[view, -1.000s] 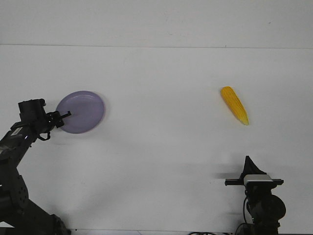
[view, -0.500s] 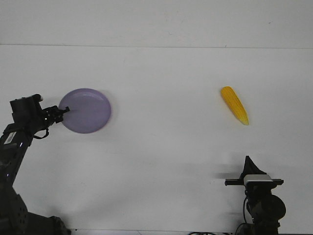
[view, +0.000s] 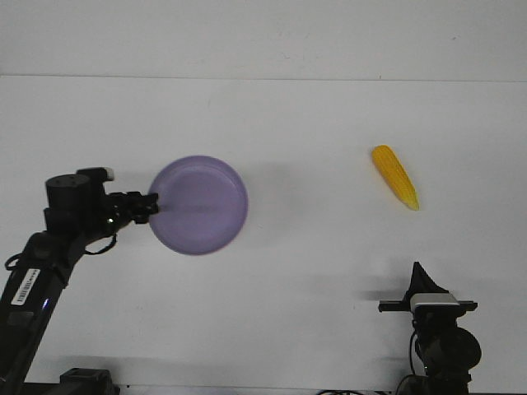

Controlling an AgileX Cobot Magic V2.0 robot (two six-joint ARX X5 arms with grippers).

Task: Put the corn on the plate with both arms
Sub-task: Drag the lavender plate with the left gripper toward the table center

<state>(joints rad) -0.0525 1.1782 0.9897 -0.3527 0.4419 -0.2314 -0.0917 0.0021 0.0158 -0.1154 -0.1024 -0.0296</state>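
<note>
The robot's left gripper will set the lavender plate down on the front middle of the white table (view: pixel 258 277).
The lavender plate (view: pixel 200 204) is held up off the table, left of centre, by my left gripper (view: pixel 151 206), which is shut on its left rim. The plate looks larger and tilted toward the camera. The yellow-orange corn (view: pixel 395 175) lies on the white table at the right, pointed tip toward the front right. My right gripper (view: pixel 421 274) rests low at the front right, well in front of the corn; only a dark pointed tip shows above its silver-grey block, so its opening cannot be read.
The white table's far edge (view: pixel 263 77) runs across the back. The left arm's body (view: pixel 37 271) rises from the front left corner. The right arm's base (view: pixel 440 350) sits at the front right.
My left gripper has carried the plate up and to the right, toward the table's middle; the plate looks bigger now. The corn and the right arm have not moved.
</note>
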